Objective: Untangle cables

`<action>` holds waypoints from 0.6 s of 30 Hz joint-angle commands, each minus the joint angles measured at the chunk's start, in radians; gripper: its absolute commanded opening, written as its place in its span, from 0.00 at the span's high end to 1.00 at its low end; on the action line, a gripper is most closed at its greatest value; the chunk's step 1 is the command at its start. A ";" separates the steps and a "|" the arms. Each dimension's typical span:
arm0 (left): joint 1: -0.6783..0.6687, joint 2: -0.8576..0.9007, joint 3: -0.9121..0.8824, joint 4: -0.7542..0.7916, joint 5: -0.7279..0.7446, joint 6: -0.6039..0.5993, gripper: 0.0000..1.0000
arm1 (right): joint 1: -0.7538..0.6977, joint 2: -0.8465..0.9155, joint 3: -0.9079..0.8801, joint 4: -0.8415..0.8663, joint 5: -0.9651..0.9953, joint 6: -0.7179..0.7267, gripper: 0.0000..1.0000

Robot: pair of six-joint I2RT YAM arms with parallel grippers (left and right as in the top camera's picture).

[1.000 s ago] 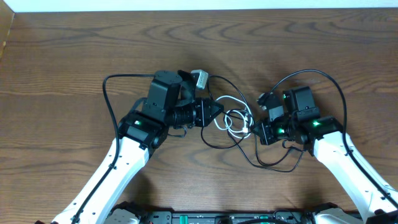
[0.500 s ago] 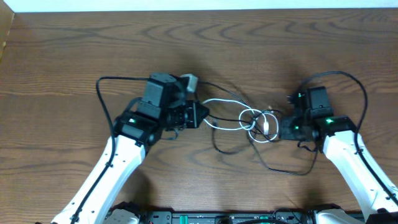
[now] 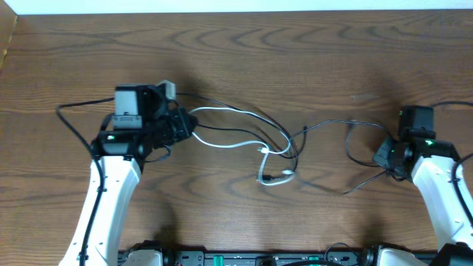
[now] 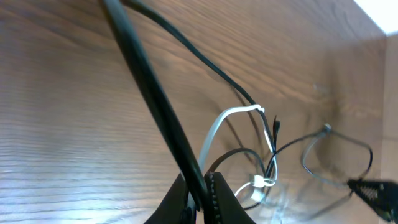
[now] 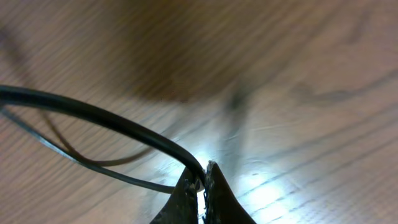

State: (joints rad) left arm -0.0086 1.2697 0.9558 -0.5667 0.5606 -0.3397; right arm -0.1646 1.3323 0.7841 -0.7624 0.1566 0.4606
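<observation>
The black cables and white loop bunch together when pulled from both sides, so my left gripper needs to let go of its cables and take a piece of black cable at the tangle (image 3: 297,158).
A white cable (image 3: 244,114) and thin black cables (image 3: 325,127) stretch across the middle of the table between my two grippers, still looped together near the white plug end (image 3: 275,177). My left gripper (image 3: 186,124) at the left is shut on a black cable (image 4: 155,99), and the white cable (image 4: 214,127) runs out past its jaws (image 4: 200,190) too. My right gripper (image 3: 382,155) at the right is shut on a black cable (image 5: 106,115) between its fingertips (image 5: 202,180). Both hold the cables above the wood.
The wooden table (image 3: 244,52) ends in a pale strip along the far edge. A thick black arm wire (image 3: 77,111) loops left of the left arm. Another arm wire (image 3: 451,106) shows by the right arm.
Both grippers have pulled apart, left one further left and right one further right. The cable bundle has stretched out and its tight loops in the middle have opened.
</observation>
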 commanded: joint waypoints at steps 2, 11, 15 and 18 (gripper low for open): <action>0.058 -0.010 0.004 0.001 0.034 0.017 0.92 | -0.052 -0.003 -0.002 0.002 -0.026 0.025 0.99; 0.043 -0.010 0.004 0.002 0.034 -0.012 0.92 | -0.056 -0.003 -0.002 0.167 -0.591 -0.262 0.99; 0.032 -0.009 0.004 -0.018 0.033 -0.007 0.92 | -0.056 -0.006 0.000 0.223 -0.695 -0.296 0.99; 0.024 -0.009 0.004 -0.064 0.031 0.011 0.92 | -0.058 -0.019 0.002 0.240 -0.674 -0.275 0.99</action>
State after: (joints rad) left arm 0.0250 1.2697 0.9558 -0.6075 0.5777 -0.3416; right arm -0.2188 1.3323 0.7837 -0.5316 -0.4423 0.2176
